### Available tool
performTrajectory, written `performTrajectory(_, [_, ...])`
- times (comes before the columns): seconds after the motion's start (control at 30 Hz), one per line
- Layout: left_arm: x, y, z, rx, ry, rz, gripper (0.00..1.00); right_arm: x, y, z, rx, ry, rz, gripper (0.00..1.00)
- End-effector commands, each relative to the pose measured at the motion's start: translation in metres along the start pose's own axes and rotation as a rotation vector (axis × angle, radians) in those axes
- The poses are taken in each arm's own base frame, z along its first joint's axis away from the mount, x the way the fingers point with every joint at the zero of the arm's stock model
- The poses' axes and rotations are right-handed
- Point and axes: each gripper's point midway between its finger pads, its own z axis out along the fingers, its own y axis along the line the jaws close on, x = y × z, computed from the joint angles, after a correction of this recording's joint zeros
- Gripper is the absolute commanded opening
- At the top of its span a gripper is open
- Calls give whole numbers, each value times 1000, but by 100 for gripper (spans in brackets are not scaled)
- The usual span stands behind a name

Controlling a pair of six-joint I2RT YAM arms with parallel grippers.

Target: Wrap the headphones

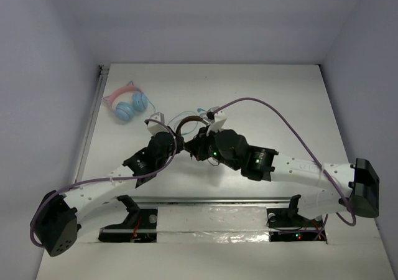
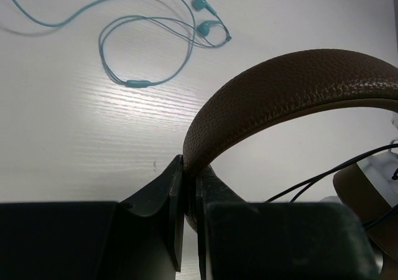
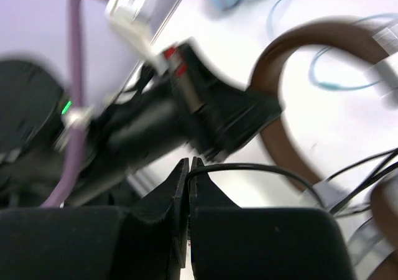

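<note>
Next, my left gripper lets go of the brown headphones on the white table [image 1: 256, 131] under the arc of the purple cable.
The headphones' brown headband [image 2: 292, 87] arcs across the left wrist view, and my left gripper [image 2: 189, 174] is shut on its left end. A brown ear pad [image 2: 367, 196] and thin black cable [image 2: 329, 177] show at the right. In the top view the headband [image 1: 185, 128] sits between both grippers at table centre. My right gripper [image 3: 188, 168] is shut on the thin black cable [image 3: 261, 168], which runs right toward the ear cup. The headband [image 3: 280, 106] shows blurred beyond it, with the left gripper clamped on it.
Pink-and-blue cat-ear headphones [image 1: 126, 103] lie at the back left. Thin teal earbuds [image 2: 155, 37] with a looped cable lie on the white table behind the brown headphones. The left wall edge [image 1: 93, 124] runs close by. A purple cable [image 1: 280, 115] loops over the right arm.
</note>
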Motion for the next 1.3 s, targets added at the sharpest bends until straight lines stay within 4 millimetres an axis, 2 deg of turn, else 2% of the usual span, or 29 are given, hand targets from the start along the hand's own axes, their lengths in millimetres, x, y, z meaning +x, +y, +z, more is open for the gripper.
performTrajectory(0.0, [-10, -21, -9, 75, -46, -70, 0, -50, -10, -4, 17, -184, 66, 0])
performTrajectory(0.17, [5, -24, -12, 84, -6, -52, 0, -76, -28, -2, 29, -271, 139, 0])
performTrajectory(0.23, [10, -25, -13, 85, 5, -48, 0, -84, -45, 1, 59, -301, 169, 0])
performTrajectory(0.27, [10, -24, -13, 85, 7, -49, 0, -90, -48, 0, 50, -325, 209, 0])
performTrajectory(0.33, [11, -25, -14, 88, 11, -55, 0, -89, -60, 1, 48, -337, 253, 0])
performTrajectory(0.37, [11, -26, -14, 93, 13, -56, 0, -97, -67, 1, 44, -367, 304, 0])
performTrajectory(0.5, [10, -29, -15, 99, 21, -65, 0, -103, -81, 2, 57, -406, 414, 0])
performTrajectory(0.53, [11, -29, -16, 99, 23, -65, 0, -98, -85, 2, 65, -406, 432, 0])
performTrajectory(0.6, [11, -30, -17, 98, 31, -65, 0, -105, -95, -1, 64, -448, 507, 0])
performTrajectory(0.77, [13, -29, -15, 91, 44, -56, 0, -112, -102, -11, -18, -513, 684, 0])
performTrajectory(0.87, [12, -32, -17, 101, 46, -65, 0, -114, -116, -14, -12, -550, 770, 0])
performTrajectory(0.9, [12, -33, -17, 103, 47, -69, 0, -108, -122, -15, 0, -555, 790, 0])
performTrajectory(0.93, [11, -34, -18, 107, 46, -74, 0, -112, -120, -18, -28, -574, 826, 0])
performTrajectory(1.07, [10, -36, -18, 113, 45, -80, 0, -109, -138, -19, 12, -604, 901, 0])
performTrajectory(1.2, [11, -38, -18, 117, 56, -73, 0, -106, -146, -15, 11, -603, 952, 0])
performTrajectory(1.27, [12, -38, -18, 114, 57, -73, 0, -109, -149, -14, 6, -608, 969, 6])
